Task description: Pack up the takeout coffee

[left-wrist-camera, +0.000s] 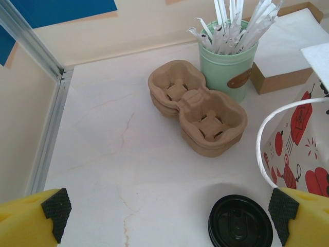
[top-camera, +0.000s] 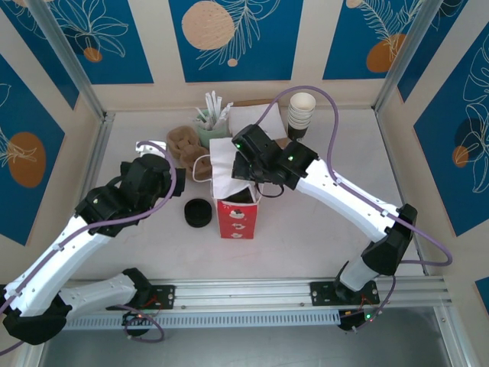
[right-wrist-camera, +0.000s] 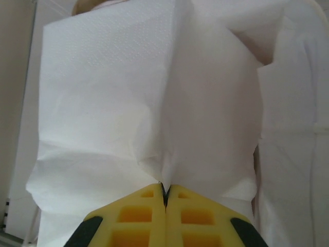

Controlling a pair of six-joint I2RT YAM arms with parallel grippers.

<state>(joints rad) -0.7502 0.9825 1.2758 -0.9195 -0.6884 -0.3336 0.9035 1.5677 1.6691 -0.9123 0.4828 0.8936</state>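
My right gripper is going to release the white paper napkin inside the opening of the red paper bag (top-camera: 236, 186) (right-wrist-camera: 165, 126).
The red paper bag (top-camera: 235, 218) stands upright at the table's middle, and its printed side and white handle (left-wrist-camera: 300, 123) show in the left wrist view. My right gripper (right-wrist-camera: 165, 191) hangs just above the bag's mouth, shut on a white paper napkin (right-wrist-camera: 154, 103) that drapes over it. The takeout coffee is hidden. My left gripper (left-wrist-camera: 169, 211) is open over bare tabletop to the left of the bag, with nothing between its yellow fingers (left-wrist-camera: 31, 218).
A stack of black lids (top-camera: 198, 212) sits left of the bag, close to my left gripper's right finger (left-wrist-camera: 240, 222). Brown cup carriers (left-wrist-camera: 198, 105), a green straw holder (left-wrist-camera: 229, 67) and a napkin box (left-wrist-camera: 288, 51) stand behind. Lidless cups (top-camera: 301, 115) are at the back right.
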